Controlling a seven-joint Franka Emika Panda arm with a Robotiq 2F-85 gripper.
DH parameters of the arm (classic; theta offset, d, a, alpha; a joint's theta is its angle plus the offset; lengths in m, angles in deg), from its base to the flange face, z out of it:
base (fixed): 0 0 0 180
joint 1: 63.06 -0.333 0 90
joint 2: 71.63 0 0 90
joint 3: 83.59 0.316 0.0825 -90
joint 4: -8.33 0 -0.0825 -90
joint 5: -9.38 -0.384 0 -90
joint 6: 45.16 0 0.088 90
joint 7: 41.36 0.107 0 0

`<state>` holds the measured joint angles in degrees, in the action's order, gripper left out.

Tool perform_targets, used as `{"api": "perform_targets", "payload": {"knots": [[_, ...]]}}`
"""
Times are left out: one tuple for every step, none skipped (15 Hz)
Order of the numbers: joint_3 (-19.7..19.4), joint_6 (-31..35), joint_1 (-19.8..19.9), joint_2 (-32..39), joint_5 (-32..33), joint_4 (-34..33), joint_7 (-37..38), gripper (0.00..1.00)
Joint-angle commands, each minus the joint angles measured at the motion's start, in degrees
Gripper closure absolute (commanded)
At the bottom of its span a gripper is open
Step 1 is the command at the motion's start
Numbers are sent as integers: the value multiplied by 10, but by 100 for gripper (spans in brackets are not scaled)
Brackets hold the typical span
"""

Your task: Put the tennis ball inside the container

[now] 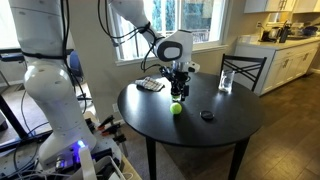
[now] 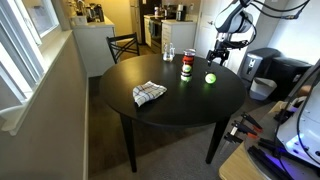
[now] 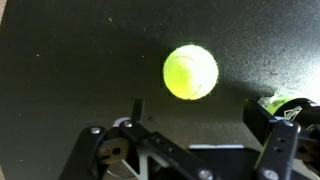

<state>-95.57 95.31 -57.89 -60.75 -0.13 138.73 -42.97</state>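
The robot's gripper needs to close on the middle of the tennis ball (image 1: 177, 109) (image 3: 190, 72), fingers on opposite sides, because the ball has to go into the container.
The tennis ball (image 1: 176, 109) is a yellow-green ball that lies on the round dark table (image 1: 230, 125); it also shows in an exterior view (image 2: 211, 77) and in the wrist view (image 3: 190, 72). The container (image 2: 186, 66) is a narrow canister with a black, red and green body and a clear rim, standing upright a short way from the ball; in an exterior view (image 1: 184, 90) it is partly hidden behind my gripper. My gripper (image 1: 179, 78) hangs above the table close to the ball, also seen in an exterior view (image 2: 221, 55). In the wrist view the gripper (image 3: 205, 118) is open and empty, with the ball just beyond the fingertips.
A clear drinking glass (image 1: 226, 80) stands near the table's edge, also in an exterior view (image 2: 167, 53). A checked cloth (image 2: 148, 93) and a small flat black disc (image 1: 207, 115) lie on the table. A dark chair (image 1: 245, 70) stands by the table.
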Motion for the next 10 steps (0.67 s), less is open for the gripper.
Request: {"api": "perform_targets", "payload": {"knots": [[21,16,5,18,19,-5,35,0],[24,16,4,23,21,-7,40,0],[26,14,2,29,24,-9,45,0],[28,13,2,35,30,-11,50,0],[29,7,2,39,36,-11,52,0],[29,6,1,43,43,-9,55,0],[28,8,-1,48,55,-7,57,0],[28,7,-1,52,63,-7,57,0],[25,9,-1,60,75,-8,61,0],[23,10,-1,66,85,-9,64,0]]}}
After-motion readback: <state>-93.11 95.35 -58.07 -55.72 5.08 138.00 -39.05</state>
